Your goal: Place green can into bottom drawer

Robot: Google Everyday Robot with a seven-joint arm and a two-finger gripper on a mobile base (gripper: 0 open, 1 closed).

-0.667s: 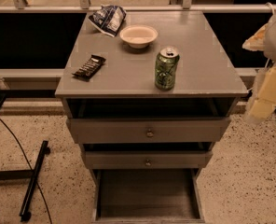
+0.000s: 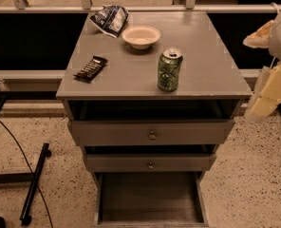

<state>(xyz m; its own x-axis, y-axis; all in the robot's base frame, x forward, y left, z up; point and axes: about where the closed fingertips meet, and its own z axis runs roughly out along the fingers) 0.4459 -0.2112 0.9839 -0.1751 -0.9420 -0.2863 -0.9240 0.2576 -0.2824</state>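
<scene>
I will close next on the upper half [image 2: 171,63] of the green can, just under its top rim.
The green can [image 2: 169,70] stands upright on the grey cabinet top [image 2: 211,56], near its front edge and right of centre. The bottom drawer [image 2: 150,194] is pulled out at the foot of the cabinet and its grey inside shows nothing in it. My gripper [image 2: 267,88], pale yellow, hangs at the right edge of the view, beside the cabinet's front right corner. It is well to the right of the can, apart from it, and holds nothing that I can see.
A white bowl [image 2: 141,36], a crumpled chip bag [image 2: 109,19] and a dark snack bar [image 2: 90,68] lie on the cabinet top. Two shallower knobbed drawers [image 2: 152,134] are partly pulled out above the bottom drawer. A black stand leg [image 2: 33,184] is on the floor at the left.
</scene>
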